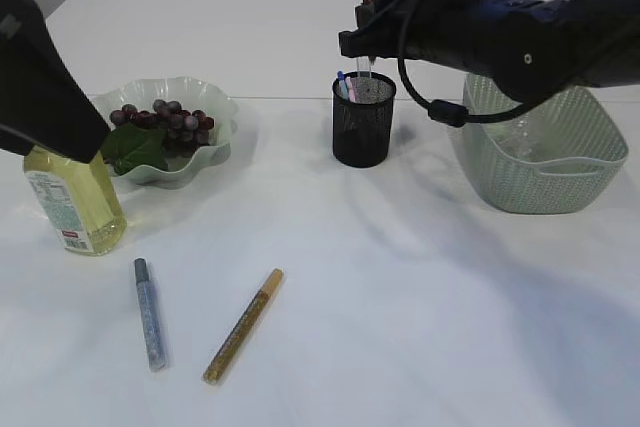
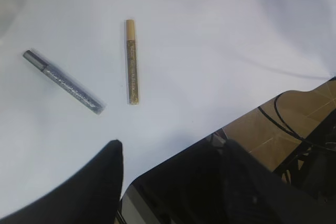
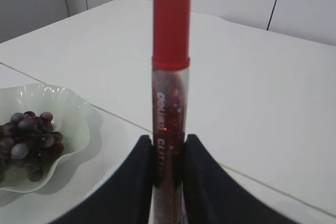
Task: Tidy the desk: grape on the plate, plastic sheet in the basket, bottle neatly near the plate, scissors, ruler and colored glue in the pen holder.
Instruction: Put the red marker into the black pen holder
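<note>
The right gripper will release the red glue tube inside the black pen holder (image 1: 375, 96), beside the blue and pink ends.
My right gripper (image 3: 168, 140) is shut on a red glitter glue tube (image 3: 170, 51), held upright right above the black mesh pen holder (image 1: 363, 122). Blue and pink ends (image 1: 345, 82) poke over the holder's rim; I cannot make out the scissors or ruler. A silver glue tube (image 1: 150, 313) and a gold glue tube (image 1: 243, 325) lie on the table in front, also seen as silver (image 2: 64, 82) and gold (image 2: 132, 62). Grapes (image 1: 165, 120) sit on the green plate (image 1: 215, 97). The bottle (image 1: 75, 202) stands beside it, its top hidden by my left arm (image 1: 40, 77). My left gripper (image 2: 172, 145) is open and empty.
A green woven basket (image 1: 540, 182) stands at the right with something transparent (image 1: 520, 137) inside. The table's near edge (image 2: 173, 156) lies under my left gripper, with floor and cables beyond it.
</note>
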`<state>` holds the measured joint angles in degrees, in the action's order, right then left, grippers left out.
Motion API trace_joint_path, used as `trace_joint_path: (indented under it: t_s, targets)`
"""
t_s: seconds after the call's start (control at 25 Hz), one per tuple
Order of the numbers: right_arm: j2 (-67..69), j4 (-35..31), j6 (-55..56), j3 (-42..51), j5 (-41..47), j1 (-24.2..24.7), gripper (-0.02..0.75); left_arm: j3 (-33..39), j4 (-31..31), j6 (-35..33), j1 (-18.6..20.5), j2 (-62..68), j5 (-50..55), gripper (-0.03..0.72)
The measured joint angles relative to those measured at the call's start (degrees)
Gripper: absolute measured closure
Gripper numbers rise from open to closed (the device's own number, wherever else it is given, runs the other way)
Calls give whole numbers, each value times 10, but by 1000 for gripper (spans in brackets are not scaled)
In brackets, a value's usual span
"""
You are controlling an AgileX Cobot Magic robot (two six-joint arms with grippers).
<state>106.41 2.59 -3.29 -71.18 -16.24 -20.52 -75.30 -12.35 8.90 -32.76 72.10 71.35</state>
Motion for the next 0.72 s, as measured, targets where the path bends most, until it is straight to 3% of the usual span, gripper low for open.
trace_joint_path:
  t_s: [0.72]
  targets:
    - [84,-30,0,-37,-47,26,575,0,0,0,0,0,0,312]
